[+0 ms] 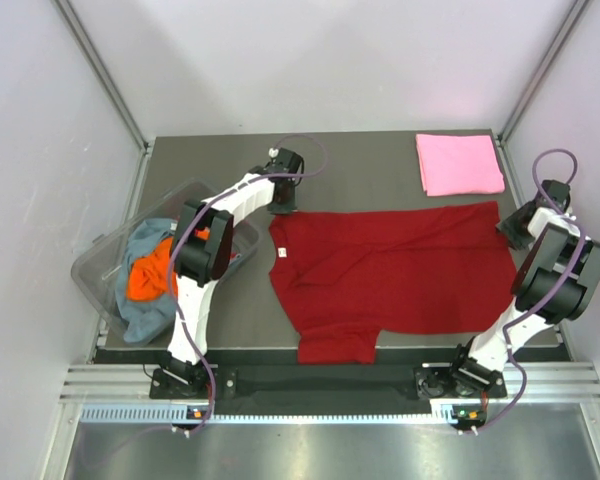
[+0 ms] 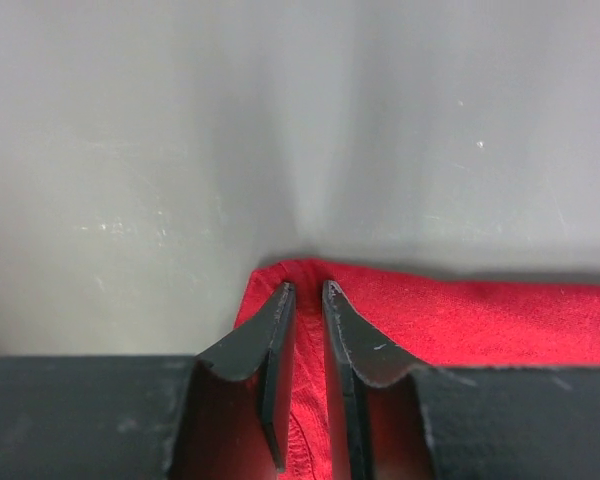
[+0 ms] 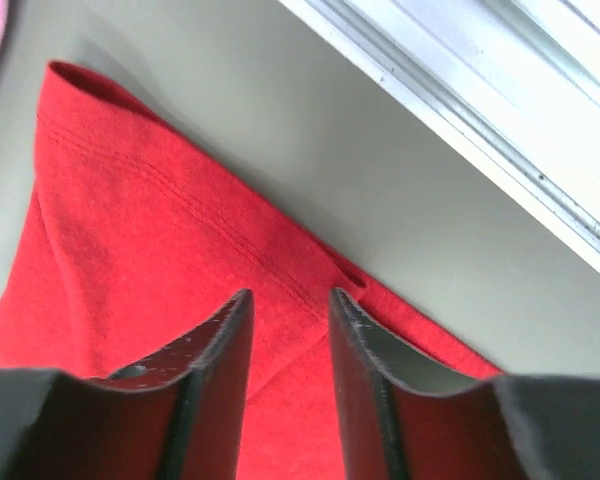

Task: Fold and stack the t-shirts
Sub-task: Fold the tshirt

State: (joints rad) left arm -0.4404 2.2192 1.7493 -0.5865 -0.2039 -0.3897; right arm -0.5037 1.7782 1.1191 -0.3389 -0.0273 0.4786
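Note:
My left gripper is slightly open and still empty over the dark red t-shirt's corner, with cloth reaching past the fingertips, so it should move to the corner's outer edge (image 2: 254, 291) and take that before folding.
A dark red t-shirt (image 1: 400, 270) lies spread on the table, neck with white label (image 1: 282, 254) to the left, one sleeve hanging at the near edge. My left gripper (image 1: 283, 207) sits at its far left corner; in the left wrist view the jaws (image 2: 307, 287) stand nearly together with a ridge of the red cloth (image 2: 480, 320) between them. My right gripper (image 1: 507, 230) is at the shirt's right edge; in the right wrist view it (image 3: 288, 295) is open just above the hem (image 3: 160, 190). A folded light pink t-shirt (image 1: 458, 163) lies at the far right.
A clear plastic tub (image 1: 102, 262) at the left table edge holds an orange shirt (image 1: 150, 275) and a grey-blue shirt (image 1: 145, 310). Enclosure walls and metal posts ring the table. A rail (image 3: 500, 130) runs close beside my right gripper.

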